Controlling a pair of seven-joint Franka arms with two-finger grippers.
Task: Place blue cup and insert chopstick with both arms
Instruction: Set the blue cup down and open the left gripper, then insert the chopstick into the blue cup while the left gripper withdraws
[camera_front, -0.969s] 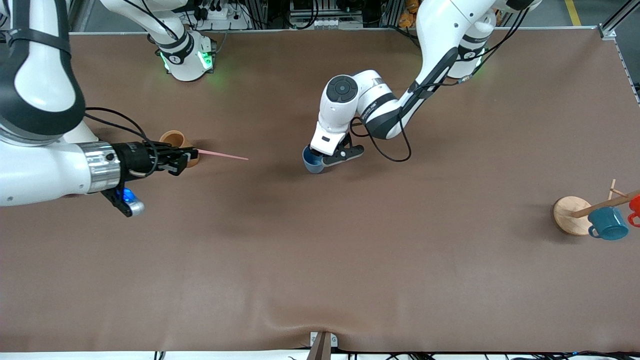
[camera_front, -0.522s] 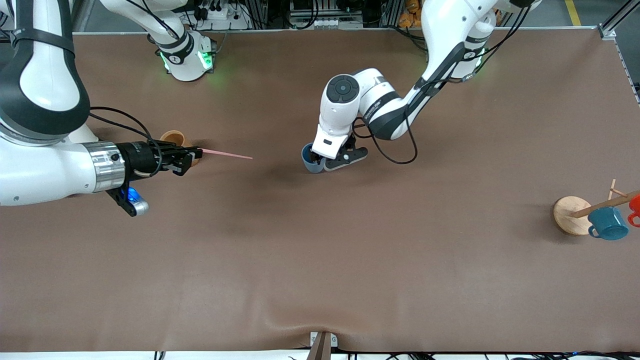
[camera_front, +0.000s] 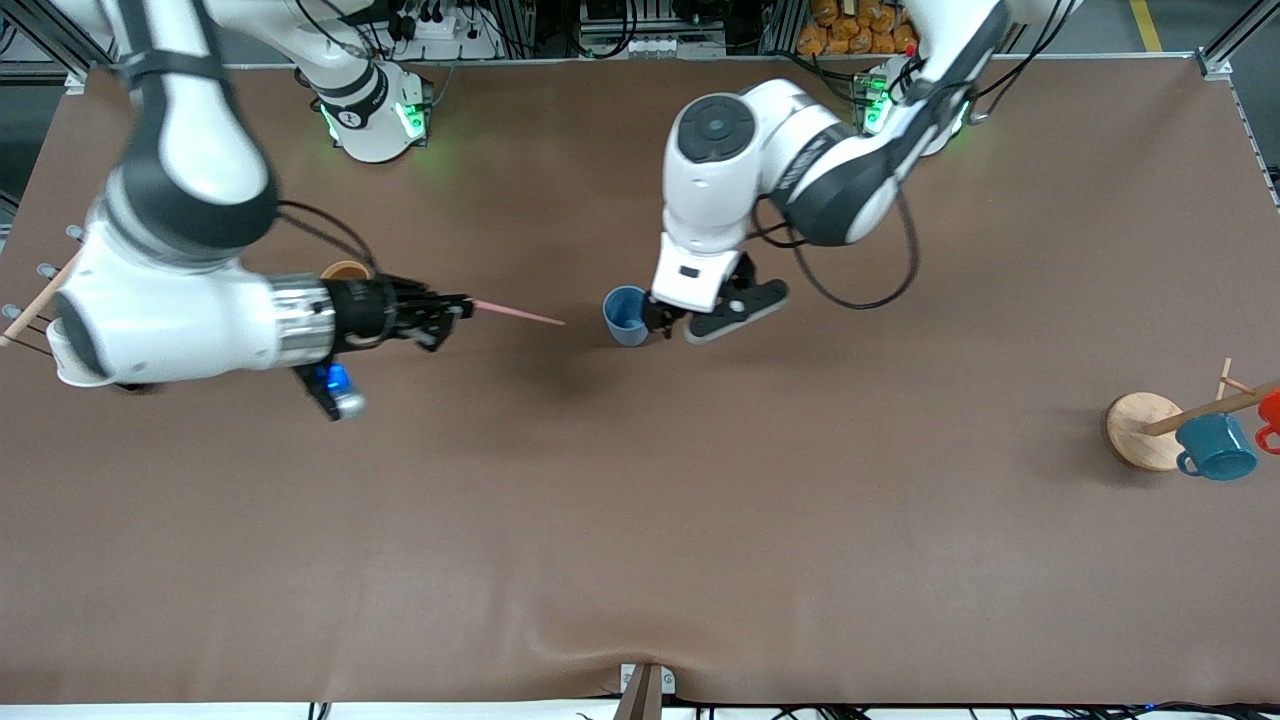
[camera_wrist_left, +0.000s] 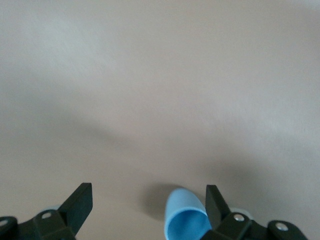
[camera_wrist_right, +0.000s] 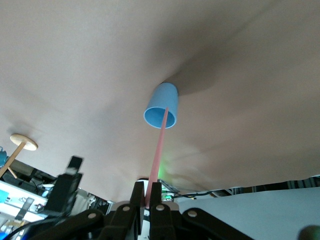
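My right gripper has the pink chopstick. It will let go of it inside the blue cup's opening (camera_front: 623, 313) (camera_wrist_right: 160, 118), so it leans on the cup's rim facing that gripper.
The blue cup (camera_front: 626, 315) stands upright on the brown table mat near the middle. My left gripper (camera_front: 692, 320) is open and empty, raised just beside the cup toward the left arm's end. In the left wrist view the cup (camera_wrist_left: 185, 218) shows close to one finger of the open gripper (camera_wrist_left: 148, 200). My right gripper (camera_front: 462, 304) is shut on the pink chopstick (camera_front: 520, 314), held almost level with its free tip pointing at the cup and short of it. In the right wrist view the chopstick (camera_wrist_right: 159, 150) runs from the gripper (camera_wrist_right: 148, 192) toward the cup's mouth (camera_wrist_right: 162, 106).
A brown wooden cup (camera_front: 346, 270) stands partly hidden by the right arm. A mug rack with a round wooden base (camera_front: 1135, 428), a teal mug (camera_front: 1216, 447) and a red mug (camera_front: 1270, 412) is at the left arm's end. A wooden peg rack (camera_front: 30, 305) is at the right arm's end.
My left gripper has opened, let go of the blue cup and risen beside it. My right arm has carried the chopstick closer to the cup.
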